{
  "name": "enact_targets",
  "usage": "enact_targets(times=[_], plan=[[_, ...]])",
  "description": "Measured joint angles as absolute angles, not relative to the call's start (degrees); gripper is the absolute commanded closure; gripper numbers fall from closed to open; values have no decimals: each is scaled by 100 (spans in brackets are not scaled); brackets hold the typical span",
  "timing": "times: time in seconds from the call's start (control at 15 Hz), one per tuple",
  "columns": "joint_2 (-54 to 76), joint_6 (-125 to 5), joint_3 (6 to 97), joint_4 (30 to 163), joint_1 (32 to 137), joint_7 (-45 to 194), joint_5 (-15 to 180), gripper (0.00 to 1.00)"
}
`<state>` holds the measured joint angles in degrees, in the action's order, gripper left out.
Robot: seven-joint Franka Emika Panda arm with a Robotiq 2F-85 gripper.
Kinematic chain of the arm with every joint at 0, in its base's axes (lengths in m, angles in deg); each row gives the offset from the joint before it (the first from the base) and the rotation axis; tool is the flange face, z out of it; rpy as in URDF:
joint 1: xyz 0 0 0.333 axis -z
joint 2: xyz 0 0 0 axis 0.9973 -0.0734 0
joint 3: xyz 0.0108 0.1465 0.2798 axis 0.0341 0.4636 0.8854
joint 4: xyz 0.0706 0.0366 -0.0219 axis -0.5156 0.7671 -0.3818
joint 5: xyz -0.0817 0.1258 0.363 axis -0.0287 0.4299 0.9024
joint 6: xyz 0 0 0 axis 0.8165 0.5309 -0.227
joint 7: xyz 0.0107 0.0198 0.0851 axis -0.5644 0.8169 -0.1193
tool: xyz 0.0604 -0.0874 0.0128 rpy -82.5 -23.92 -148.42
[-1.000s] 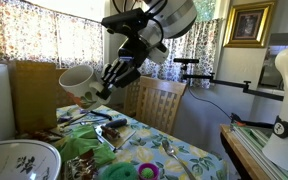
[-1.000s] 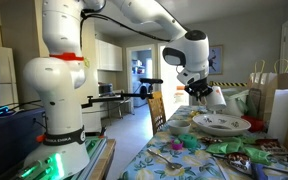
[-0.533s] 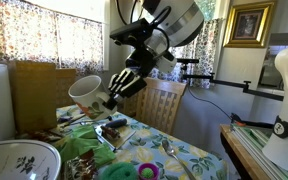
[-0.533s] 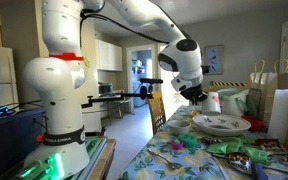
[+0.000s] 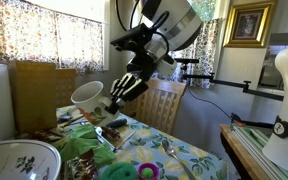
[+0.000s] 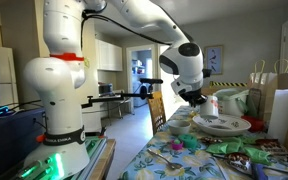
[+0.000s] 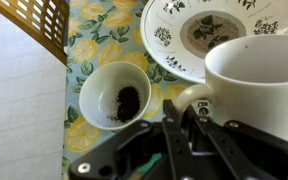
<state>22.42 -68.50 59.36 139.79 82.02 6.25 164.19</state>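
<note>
Next, my gripper releases the white mug on the flowered tablecloth (image 5: 136,157) behind the green sponge and the small purple cup.
My gripper (image 5: 113,96) is shut on the handle of a large white mug (image 5: 87,96), which hangs tilted above the flowered tablecloth. In the wrist view the mug (image 7: 259,75) fills the right side, and its handle sits pinched between my gripper's (image 7: 181,108) black fingers. To the mug's left stands a small white bowl (image 7: 114,95) with dark powder in it. A wide patterned dish (image 7: 174,40) lies just beyond, partly hidden by the mug. In an exterior view the mug (image 6: 211,103) hovers over that dish (image 6: 221,125).
A wooden chair (image 5: 160,104) stands at the table's far side, its slats (image 7: 46,22) showing in the wrist view. Green wrappers (image 5: 82,146) and small items litter the cloth. A paper bag (image 6: 280,95) stands at the table's end. Curtained windows are behind.
My gripper has carried the mug downward and a little toward the chair, closer to the table. The jaws have stayed shut on the handle.
</note>
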Motion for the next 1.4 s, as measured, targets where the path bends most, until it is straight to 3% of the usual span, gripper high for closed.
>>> enact_targets(times=[0.67, 1.4], plan=[[2144, -5896, 5230, 14602, 8763, 650, 16903, 97], [1867, -5397, 5077, 15241, 8921, 1989, 18031, 97]])
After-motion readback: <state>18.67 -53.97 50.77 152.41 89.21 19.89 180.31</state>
